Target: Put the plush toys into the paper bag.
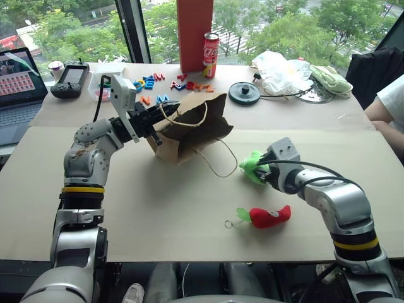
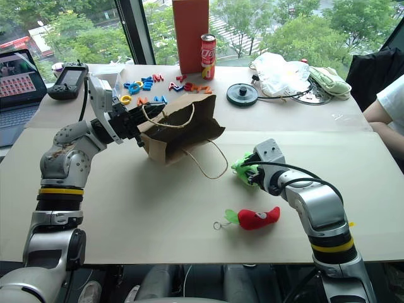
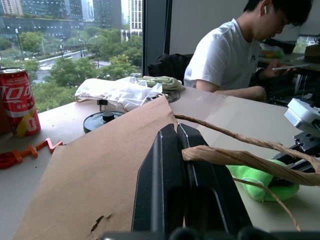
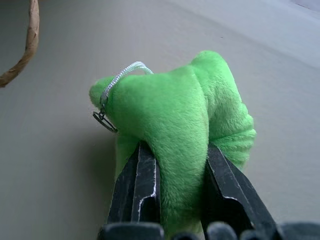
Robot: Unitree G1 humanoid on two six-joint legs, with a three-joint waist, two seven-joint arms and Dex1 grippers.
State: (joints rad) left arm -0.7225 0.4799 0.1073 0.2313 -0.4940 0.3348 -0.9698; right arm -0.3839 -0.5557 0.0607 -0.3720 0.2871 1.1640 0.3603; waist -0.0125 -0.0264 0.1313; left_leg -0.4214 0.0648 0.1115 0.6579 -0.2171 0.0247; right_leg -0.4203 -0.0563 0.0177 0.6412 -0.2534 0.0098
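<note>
Next, I release the light green plush toy with my right gripper inside the brown paper bag's opening (image 1: 190, 128), under the upper twine handle.
The brown paper bag (image 1: 196, 123) lies tipped on its side at the middle of the table, its mouth facing my right. My left gripper (image 1: 151, 129) is shut on the bag's rim beside a twine handle (image 3: 235, 157), and in the left wrist view its fingers (image 3: 165, 170) pinch the paper edge. The light green plush toy (image 4: 185, 110) rests on the table to the right of the bag, with my right gripper (image 1: 257, 170) shut on it. The red chili plush toy (image 1: 270, 216) lies loose nearer the front edge, just below my right gripper.
Along the back stand a tall red box (image 1: 194, 35), a cola can (image 1: 210, 55), coloured letters (image 1: 158, 85), a black disc (image 1: 244, 93), a white plastic bag (image 1: 281, 72) and a pale green mitt (image 1: 331, 81). A laptop (image 1: 16, 95) sits far left. A person (image 1: 391, 107) sits at right.
</note>
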